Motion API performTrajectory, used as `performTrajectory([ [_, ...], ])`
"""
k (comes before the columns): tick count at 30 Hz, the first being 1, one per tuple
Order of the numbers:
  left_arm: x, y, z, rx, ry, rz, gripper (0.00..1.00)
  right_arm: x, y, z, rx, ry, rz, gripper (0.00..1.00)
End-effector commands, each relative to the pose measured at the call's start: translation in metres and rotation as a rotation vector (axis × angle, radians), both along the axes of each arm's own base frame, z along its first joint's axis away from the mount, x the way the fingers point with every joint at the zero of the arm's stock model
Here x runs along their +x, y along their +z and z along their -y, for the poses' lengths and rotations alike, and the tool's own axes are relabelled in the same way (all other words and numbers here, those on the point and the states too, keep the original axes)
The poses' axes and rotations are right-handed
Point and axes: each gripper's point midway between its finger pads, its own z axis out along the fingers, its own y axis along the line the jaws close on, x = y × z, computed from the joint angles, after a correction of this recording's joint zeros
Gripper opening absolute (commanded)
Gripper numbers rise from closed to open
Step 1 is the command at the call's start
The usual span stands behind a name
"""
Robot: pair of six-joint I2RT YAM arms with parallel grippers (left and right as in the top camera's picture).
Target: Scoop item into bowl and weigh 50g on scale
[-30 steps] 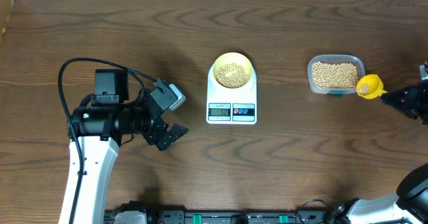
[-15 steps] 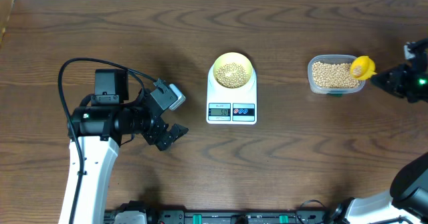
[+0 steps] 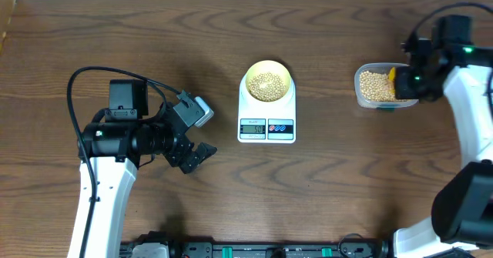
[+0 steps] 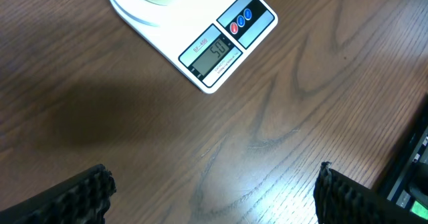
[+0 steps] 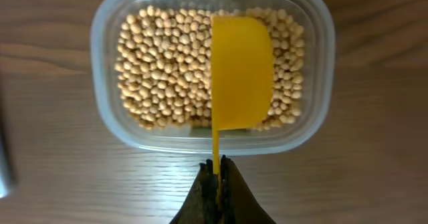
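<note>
Next, my right gripper lets go of the yellow scoop on the bare table (image 3: 356,169) between the clear plastic tub and the dark rail.
The pale yellow bowl (image 3: 268,82) holds tan beans (image 3: 267,85) and sits on the white scale (image 3: 266,115). The scale's display (image 4: 215,53) reads about 50. A clear plastic tub (image 3: 385,85) at right holds more beans (image 5: 167,70). My right gripper (image 5: 215,167) is shut on the handle of a yellow scoop (image 5: 241,73), which is turned on its side over the tub's beans. It is over the tub's right end in the overhead view (image 3: 412,79). My left gripper (image 4: 212,190) (image 3: 196,154) is open and empty over bare table, left of the scale.
The wooden table (image 3: 323,181) spreads around the scale. A dark rail with cables (image 3: 254,250) runs along the front edge. The left arm's cable (image 3: 100,73) loops above its wrist.
My right gripper has swung up and left from the table's right edge to over the tub. The scoop has tipped on its side above the tub's beans. The left arm has not moved.
</note>
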Motion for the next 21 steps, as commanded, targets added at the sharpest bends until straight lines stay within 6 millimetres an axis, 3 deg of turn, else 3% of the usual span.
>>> performTrajectory([
  [1, 0.003, 0.008, 0.001, -0.011, -0.013, 0.024, 0.98, 0.003, 0.016, 0.010, -0.256, -0.004, 0.019, 0.01],
  [7, 0.003, 0.008, 0.001, -0.011, -0.013, 0.024, 0.98, 0.006, 0.028, 0.006, -0.441, 0.000, 0.040, 0.01],
  [11, 0.003, 0.008, 0.001, -0.011, -0.013, 0.024, 0.98, 0.010, 0.033, -0.007, -0.463, 0.031, 0.062, 0.01],
  [14, 0.003, 0.008, 0.001, -0.011, -0.013, 0.024, 0.98, 0.014, 0.043, -0.037, -0.338, 0.086, 0.116, 0.01],
  [17, 0.003, 0.008, 0.001, -0.011, -0.013, 0.024, 0.98, 0.015, 0.065, -0.081, -0.105, 0.201, 0.215, 0.01],
  [21, 0.003, 0.008, 0.001, -0.011, -0.013, 0.024, 0.98, 0.016, 0.120, -0.165, 0.317, 0.471, 0.427, 0.01],
])
